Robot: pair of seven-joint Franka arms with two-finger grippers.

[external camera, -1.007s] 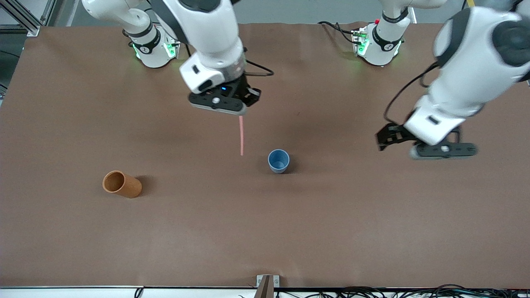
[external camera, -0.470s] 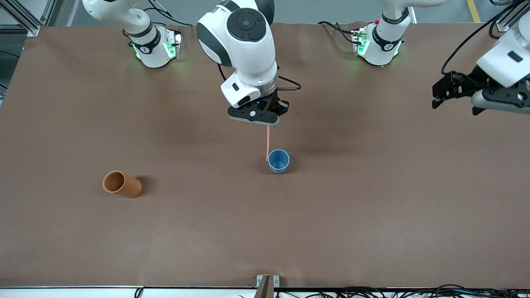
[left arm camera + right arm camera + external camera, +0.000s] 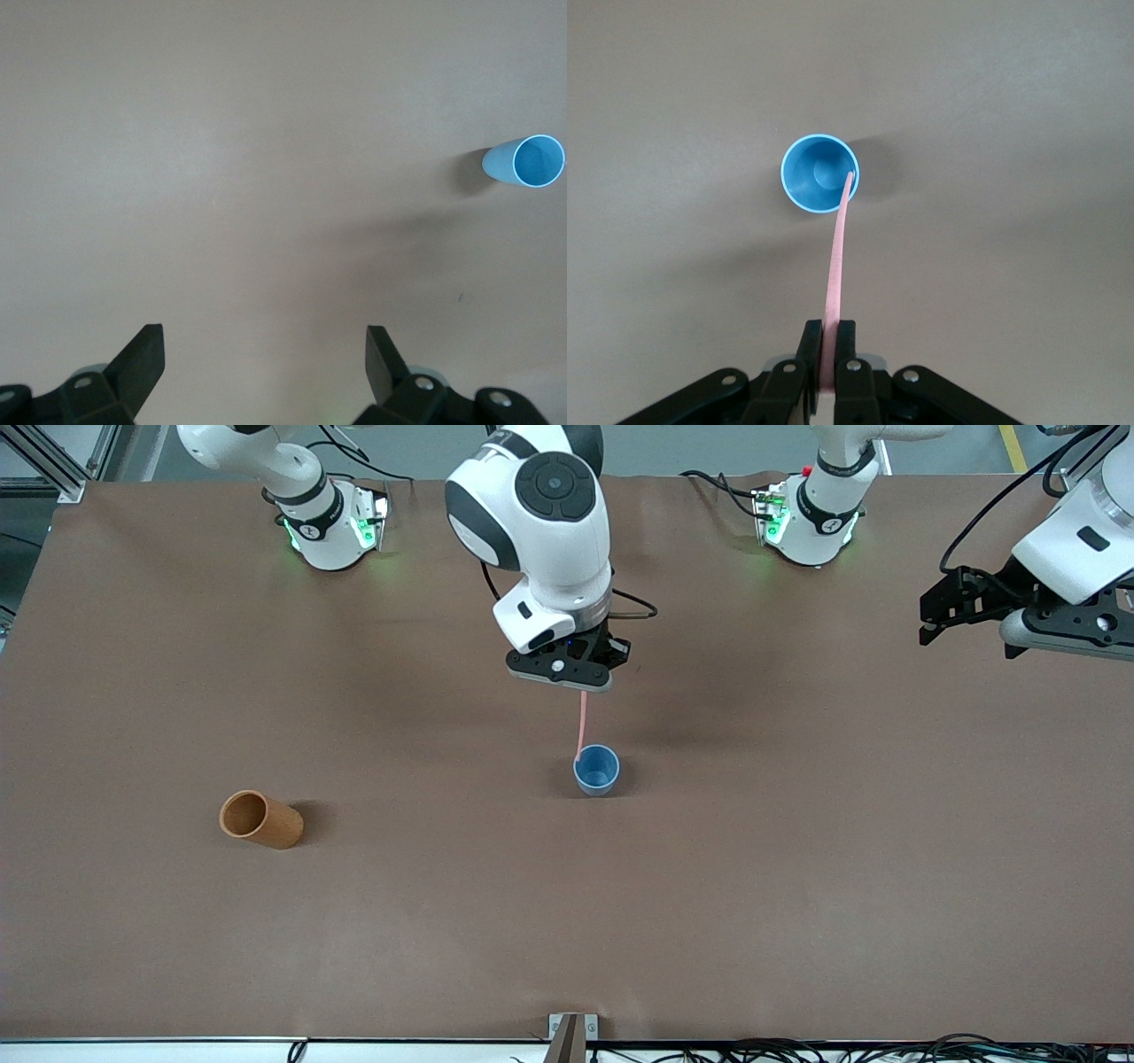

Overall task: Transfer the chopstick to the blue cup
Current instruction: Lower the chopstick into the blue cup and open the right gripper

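I will let go of the pink chopstick with my right gripper inside the blue cup [image 3: 596, 779] [image 3: 829, 155], so that it is left leaning against the cup's rim. The chopstick's lower tip is now at the rim.
A small blue cup [image 3: 596, 770] [image 3: 819, 173] [image 3: 524, 162] stands upright near the middle of the brown table. My right gripper [image 3: 580, 687] [image 3: 829, 335] hangs above the table just by the cup, shut on the upper end of the thin pink chopstick [image 3: 581, 724] [image 3: 837, 261]. The stick points down, and its lower tip is at the cup's rim on the edge facing the right arm's end. My left gripper [image 3: 930, 615] [image 3: 264, 350] is open and holds nothing, high over the left arm's end of the table.
An orange-brown cylindrical cup [image 3: 260, 819] stands upright toward the right arm's end, nearer the front camera than the blue cup. A small metal bracket [image 3: 572, 1029] sits at the table's front edge.
My right gripper carried the chopstick from beside the cup to over its rim, the tip reaching the rim. My left arm lifted away toward its end of the table.
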